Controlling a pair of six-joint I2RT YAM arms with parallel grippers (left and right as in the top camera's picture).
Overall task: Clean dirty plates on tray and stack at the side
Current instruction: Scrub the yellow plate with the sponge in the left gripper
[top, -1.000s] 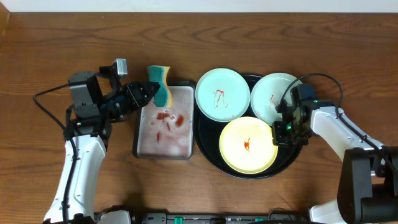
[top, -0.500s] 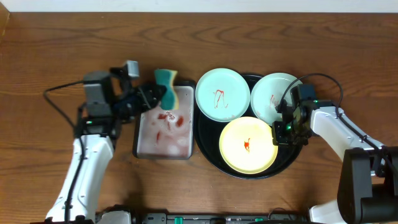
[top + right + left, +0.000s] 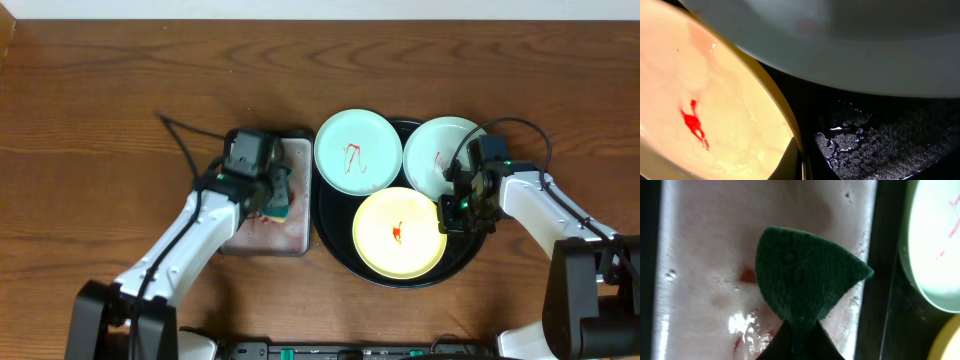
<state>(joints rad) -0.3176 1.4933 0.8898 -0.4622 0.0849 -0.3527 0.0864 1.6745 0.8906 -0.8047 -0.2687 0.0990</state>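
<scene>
The green sponge, now held low over the rectangular tray, will be let go by my left gripper on the rectangular tray's pinkish-grey bottom (image 3: 276,206) (image 3: 795,267), toward the round black tray.
The round black tray (image 3: 335,232) holds three plates. Two mint-white plates (image 3: 358,150) (image 3: 432,158) sit at the back, each with red smears. A yellow plate (image 3: 400,233) with a red smear sits in front. My right gripper (image 3: 447,213) is shut on the yellow plate's right rim (image 3: 785,117). My left gripper (image 3: 277,196) is shut on a green sponge (image 3: 805,275) and holds it low over the rectangular tray (image 3: 298,150). A mint plate's edge shows in the left wrist view (image 3: 930,240).
The rectangular tray has a pinkish-grey bottom (image 3: 705,255) with red smears and wet patches. It lies just left of the round tray. Wet foam lies on the black tray floor (image 3: 875,145). Cables trail from both arms.
My left arm has swung right and down, carrying the sponge from above the rectangular tray's back edge to low over its middle. The right arm has not moved.
</scene>
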